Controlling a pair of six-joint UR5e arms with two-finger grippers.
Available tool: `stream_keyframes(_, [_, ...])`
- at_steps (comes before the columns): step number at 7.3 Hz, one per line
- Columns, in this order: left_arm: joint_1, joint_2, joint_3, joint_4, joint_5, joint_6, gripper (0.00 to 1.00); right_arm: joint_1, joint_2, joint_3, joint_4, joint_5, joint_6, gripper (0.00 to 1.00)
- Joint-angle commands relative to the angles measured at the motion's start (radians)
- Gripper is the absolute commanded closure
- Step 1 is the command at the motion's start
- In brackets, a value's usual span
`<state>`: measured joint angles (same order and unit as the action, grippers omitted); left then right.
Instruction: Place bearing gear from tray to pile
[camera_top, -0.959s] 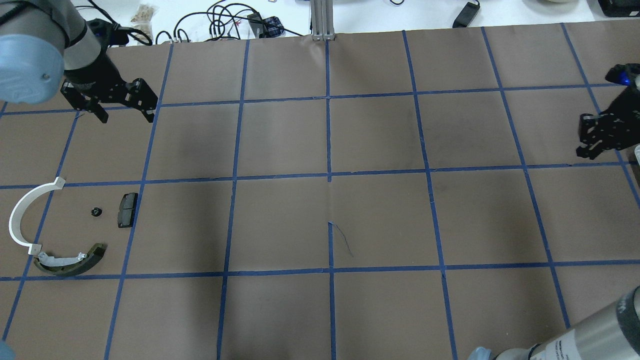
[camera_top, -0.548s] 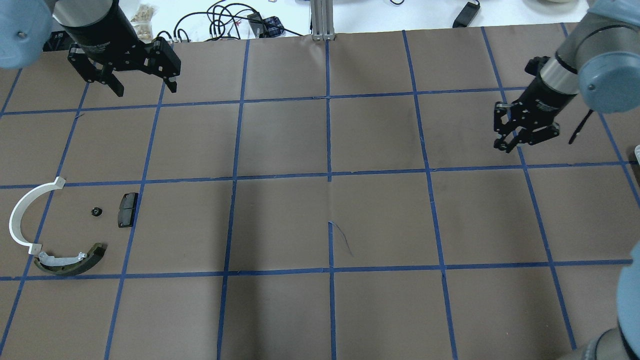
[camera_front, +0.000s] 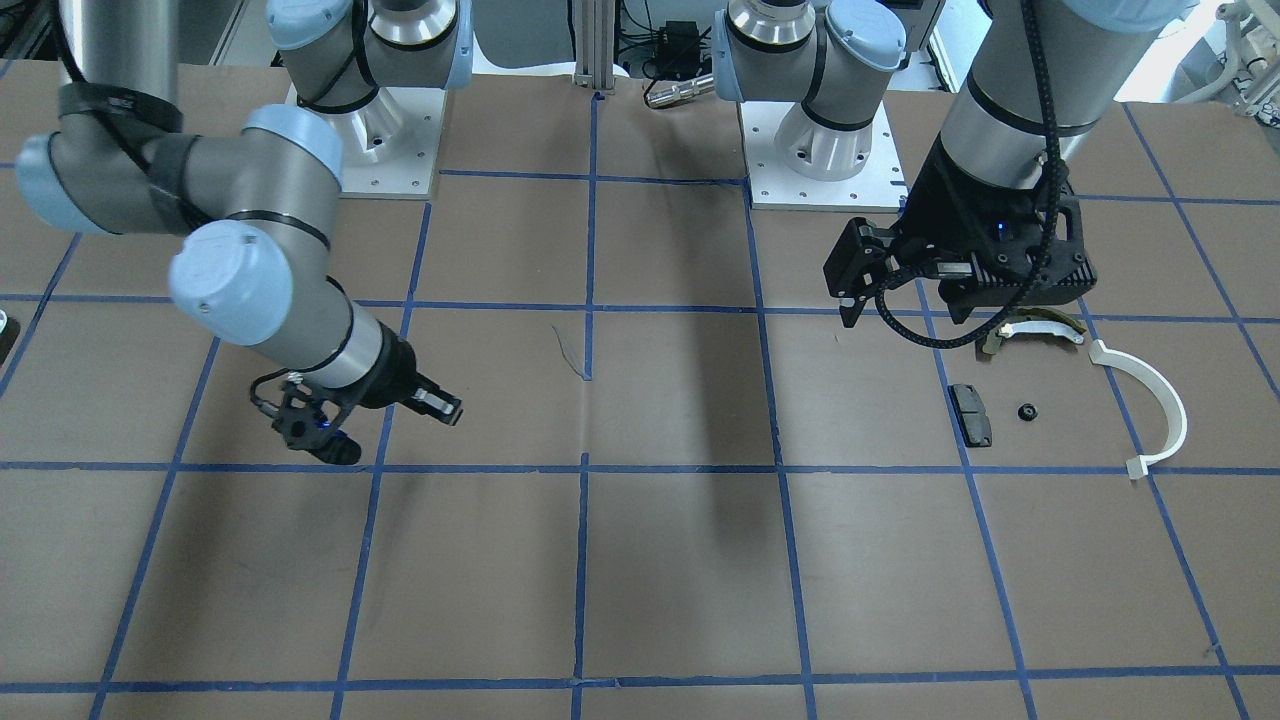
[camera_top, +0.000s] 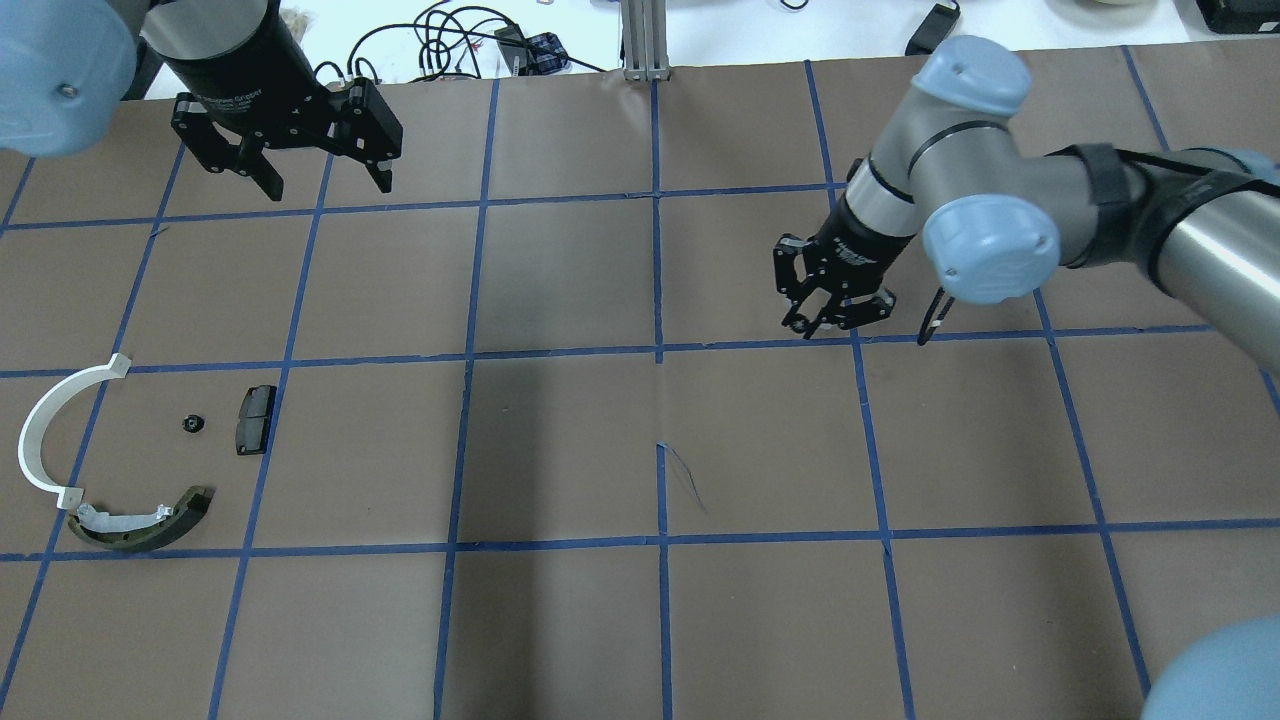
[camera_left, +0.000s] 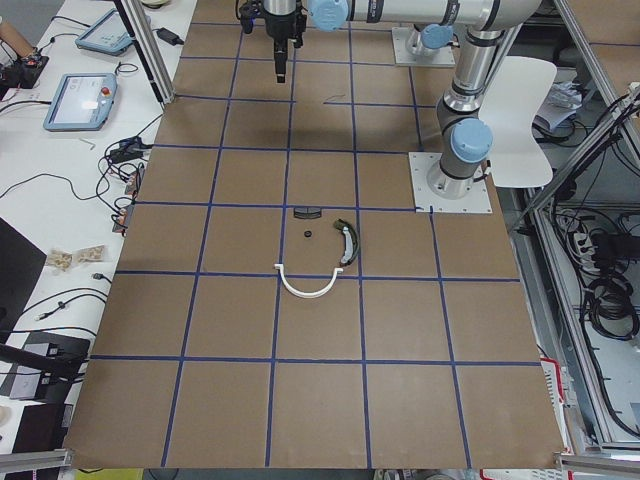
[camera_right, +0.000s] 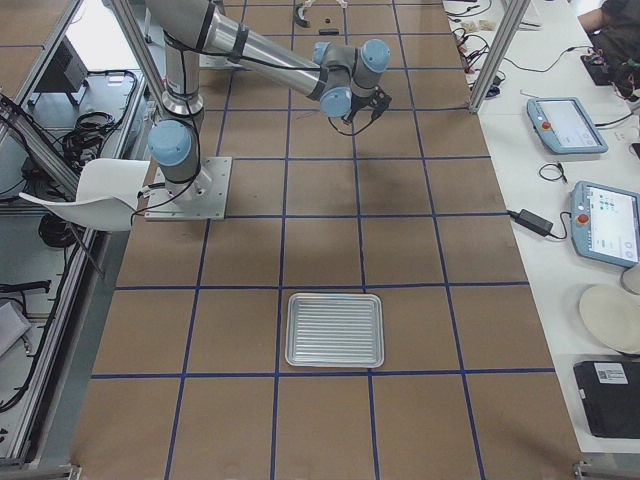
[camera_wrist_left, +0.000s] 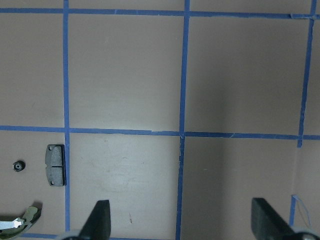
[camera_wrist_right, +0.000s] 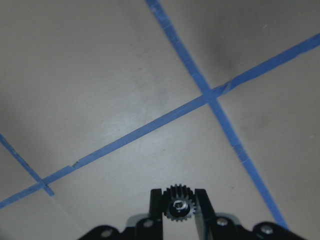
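Observation:
Next, my right gripper lets go of the bearing gear as I set it on the brown paper (camera_front: 630, 395), beside the gap in the blue tape line.
In the right wrist view a small black toothed bearing gear (camera_wrist_right: 177, 206) sits pinched between my right gripper's (camera_wrist_right: 177, 196) fingers. That right gripper (camera_top: 825, 318) hangs low over the table's middle right, at a tape crossing. The pile lies at the near left: a white semicircular strip (camera_top: 50, 425), an olive-and-white brake shoe (camera_top: 140, 522), a black pad (camera_top: 255, 420) and a small black round part (camera_top: 192, 424). My left gripper (camera_top: 328, 187) stands open and empty over the far left, well beyond the pile. The silver tray (camera_right: 335, 330) shows only in the exterior right view.
Brown paper with a blue tape grid covers the table. Cables (camera_top: 450, 45) and an aluminium post (camera_top: 645, 40) lie along the far edge. The tray holds nothing that I can see. The right arm's elbow (camera_top: 985, 245) reaches in from the right over the table.
My right arm has swung from the table's right edge leftward toward the middle. The left gripper has risen and shifted toward the far edge and a little right. The pile has not moved.

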<state>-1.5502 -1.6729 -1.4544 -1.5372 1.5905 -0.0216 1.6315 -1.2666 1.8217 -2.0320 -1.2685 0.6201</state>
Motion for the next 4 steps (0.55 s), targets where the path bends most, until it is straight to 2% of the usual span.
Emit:
stream_keyframes(1, [-0.001, 0.001, -0.001, 0.002, 0.002, 0.0, 0.0, 0.153, 0.05, 0.063, -0.236, 0.028, 0.242, 1.0])
stream_keyframes(4, [0.001, 0.001, -0.001, 0.002, 0.002, 0.0, 0.0, 0.304, 0.111, 0.056, -0.286, 0.029, 0.363, 1.0])
